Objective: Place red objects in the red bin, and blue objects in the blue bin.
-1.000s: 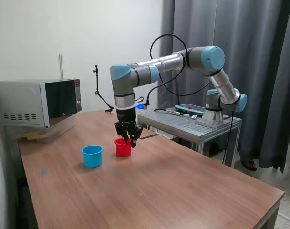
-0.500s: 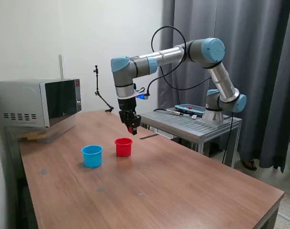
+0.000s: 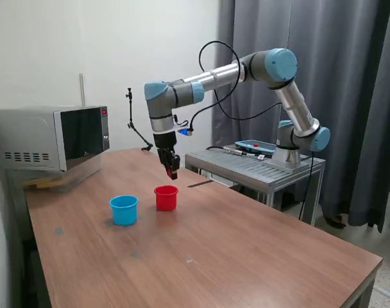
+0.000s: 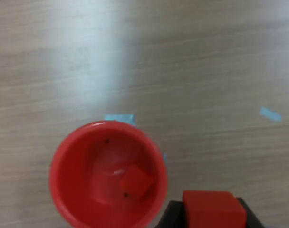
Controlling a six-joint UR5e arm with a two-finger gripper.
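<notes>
A red cube is lying inside the red bin [image 3: 166,197] [image 4: 108,147]. I need to let go of the small red cube next to it with my gripper.
The red cup [image 3: 166,197] stands on the wooden table, with the light blue cup [image 3: 124,210] beside it on the exterior view's left. My gripper [image 3: 172,172] hangs above and slightly behind the red cup. It is shut on a small red cube [image 4: 213,209], which shows between the dark fingers in the wrist view. The wrist view looks down into the red cup [image 4: 68,156], where a second red cube [image 4: 135,183] lies on the bottom. The blue cubes are not in view, and the inside of the blue cup is hidden.
A microwave [image 3: 50,138] stands at the table's back on the exterior view's left. A small tripod stand [image 3: 134,125] is behind the gripper. The arm's base sits on a metal side table [image 3: 256,167]. Small blue tape marks [image 4: 269,114] dot the tabletop.
My gripper has moved over the table at nearly the same height, drifting slightly toward the exterior view's left, with the red cube between its fingers. The cups have not moved.
</notes>
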